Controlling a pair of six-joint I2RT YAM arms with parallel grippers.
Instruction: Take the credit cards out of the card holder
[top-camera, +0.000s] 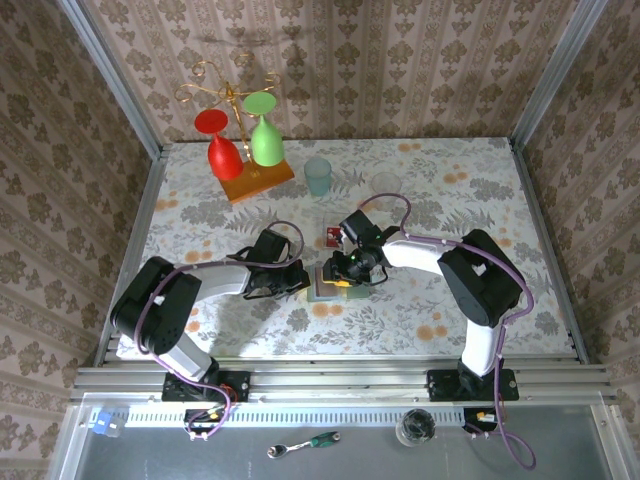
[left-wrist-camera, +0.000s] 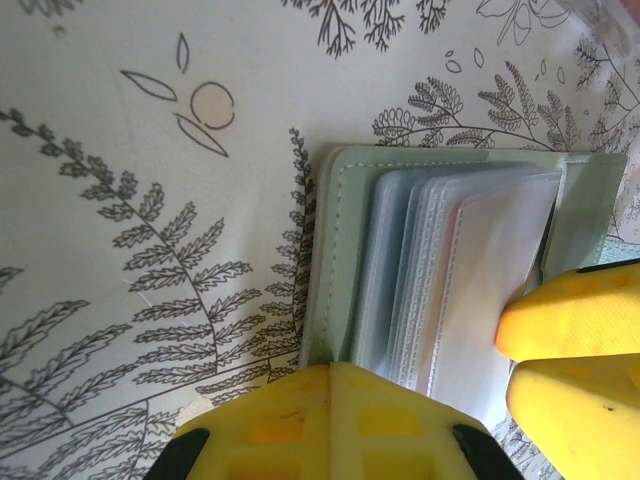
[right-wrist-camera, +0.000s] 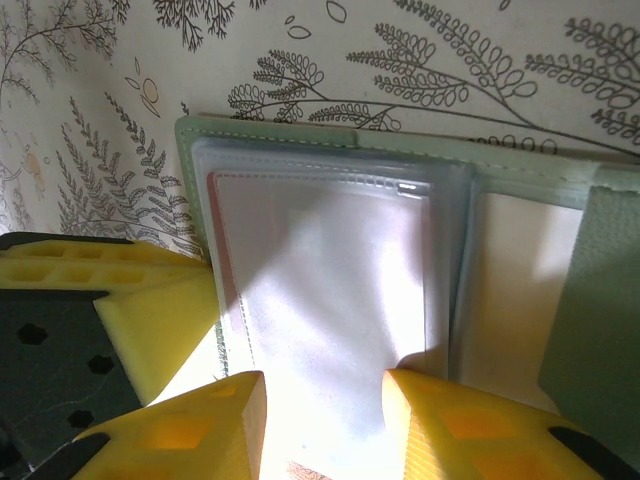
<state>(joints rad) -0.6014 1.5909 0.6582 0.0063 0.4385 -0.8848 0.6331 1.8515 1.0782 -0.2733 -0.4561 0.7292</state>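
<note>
My left gripper should leave the card holder's edge, grab that sleeve's loose edge (left-wrist-camera: 447, 295) and fold it over, as the pale top sleeve is covering the reddish card.
The card holder (top-camera: 323, 287) lies open on the flowered table, pale grey-green with clear sleeves fanned out (left-wrist-camera: 340, 230). My left gripper (left-wrist-camera: 332, 368) is shut, and its yellow tips press on the holder's near edge (top-camera: 306, 283). My right gripper (right-wrist-camera: 325, 392) stands open over the top sleeve, one finger on each side of its pale face (top-camera: 346, 274). A reddish card edge (right-wrist-camera: 213, 250) shows through the sleeves. A clear box with red cards in it stands on the table just behind the holder. In the left wrist view the right gripper's fingers (left-wrist-camera: 575, 330) rest on the sleeves.
A teal cup (top-camera: 318, 175) stands behind the work spot. A wooden rack (top-camera: 256, 180) with a red glass (top-camera: 224, 155) and a green glass (top-camera: 265, 140) is at the back left. Patterned walls close in three sides.
</note>
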